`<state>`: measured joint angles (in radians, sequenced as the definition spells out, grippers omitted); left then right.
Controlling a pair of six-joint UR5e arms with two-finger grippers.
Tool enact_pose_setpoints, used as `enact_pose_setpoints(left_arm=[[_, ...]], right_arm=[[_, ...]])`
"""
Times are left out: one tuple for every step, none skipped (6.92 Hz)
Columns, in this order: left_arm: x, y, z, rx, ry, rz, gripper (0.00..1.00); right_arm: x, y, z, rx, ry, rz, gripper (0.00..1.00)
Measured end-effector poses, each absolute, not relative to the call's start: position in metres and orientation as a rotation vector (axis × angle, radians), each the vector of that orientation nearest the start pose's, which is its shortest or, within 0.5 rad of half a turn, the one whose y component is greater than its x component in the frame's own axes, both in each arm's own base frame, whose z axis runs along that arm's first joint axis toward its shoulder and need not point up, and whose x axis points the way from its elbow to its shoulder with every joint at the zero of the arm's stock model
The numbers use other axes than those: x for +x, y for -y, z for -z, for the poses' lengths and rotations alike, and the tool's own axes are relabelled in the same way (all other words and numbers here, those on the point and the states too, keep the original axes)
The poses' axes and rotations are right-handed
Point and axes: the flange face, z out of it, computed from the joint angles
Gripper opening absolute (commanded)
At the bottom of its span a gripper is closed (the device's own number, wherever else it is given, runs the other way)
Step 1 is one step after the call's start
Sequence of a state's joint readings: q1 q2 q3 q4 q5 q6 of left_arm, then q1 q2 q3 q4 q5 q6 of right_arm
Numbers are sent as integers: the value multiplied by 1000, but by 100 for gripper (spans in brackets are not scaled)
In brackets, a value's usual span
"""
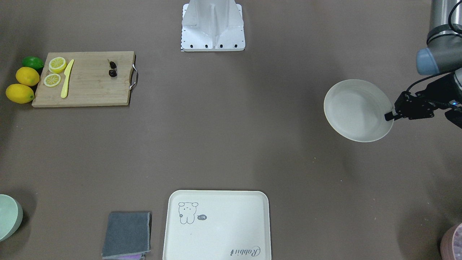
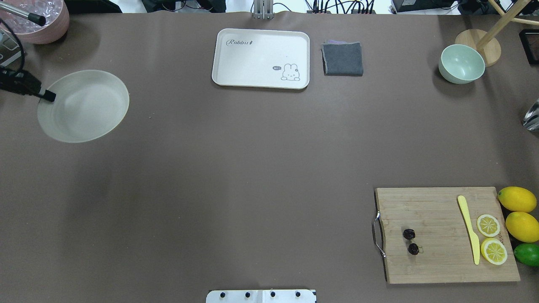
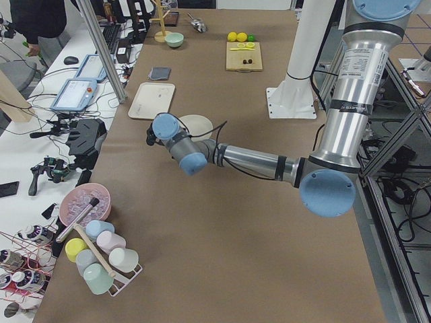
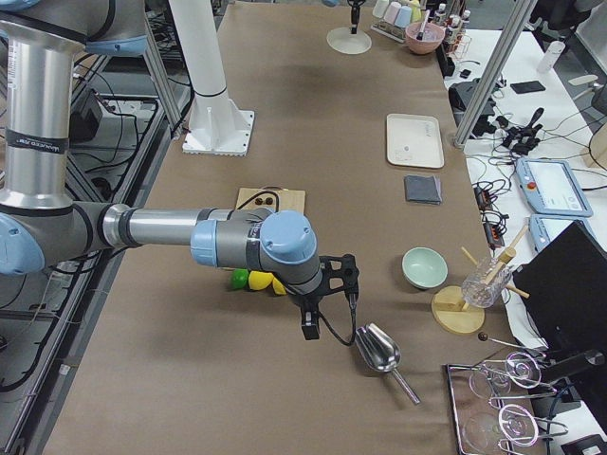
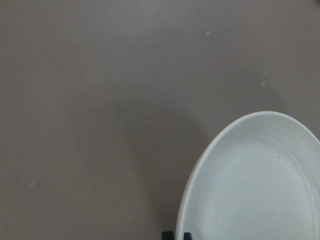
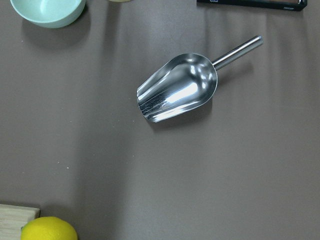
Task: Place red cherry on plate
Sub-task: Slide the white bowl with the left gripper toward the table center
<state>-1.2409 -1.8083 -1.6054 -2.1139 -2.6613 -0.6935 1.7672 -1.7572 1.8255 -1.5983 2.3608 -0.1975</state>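
Next, my left gripper sets the cream plate down and lets go of it on the bare table (image 1: 210, 112) between the white metal stand and the rabbit tray.
The red cherry (image 1: 112, 69) (image 2: 410, 241), a pair of tiny dark fruits, lies on a wooden cutting board (image 1: 90, 90) near its handle end, on the robot's right. Far across the table, the round cream plate (image 1: 355, 110) (image 2: 83, 106) is held at its rim by my left gripper (image 1: 389, 116) (image 2: 49, 96), which is shut on it. The left wrist view shows the plate (image 5: 260, 185) with the fingertips (image 5: 170, 235) pinching its edge and a soft shadow beside it. My right gripper (image 4: 310, 327) hangs beyond the board's far end, open and empty.
Lemon slices (image 2: 488, 225), a yellow knife (image 2: 469, 229), two lemons and a lime (image 2: 528, 253) sit at the board's end. A metal scoop (image 6: 177, 87) lies below the right wrist. A rabbit tray (image 2: 252, 59), grey cloth (image 2: 342, 59), green bowl (image 2: 461, 63) and pink bowl (image 2: 42, 25) line the far edge.
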Motion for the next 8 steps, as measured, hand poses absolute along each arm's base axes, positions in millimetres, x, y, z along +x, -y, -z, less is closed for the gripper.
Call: enact_pose_setpoints(left_arm=[[164,572,-367,112,-1203,-89,0],[206,572,-313,89,-1155,-46,0],[269,559,-269,68,-1117,-8,0],[334,535,-237,55,-1092,18,0],[391,505,-219,48,-1084,33,0],[437,476,-213,55,-1093,49,0],[474,453,-215,72,-1106,60,0],[503,436,-221,85,-1107,69,0]], right_arm=[[142,395,-619,193,767,17,99],[142,395,-619,193,767,17,99],[142,396,-619,194,767,17,99],[143,396,-619,194,766,17,99],[142,395,-619,193,767,17,99],[142,395,-619,193,767,17,99],[142,395,-619,193,767,17,99],[142,394,-620,191,767,16,99]])
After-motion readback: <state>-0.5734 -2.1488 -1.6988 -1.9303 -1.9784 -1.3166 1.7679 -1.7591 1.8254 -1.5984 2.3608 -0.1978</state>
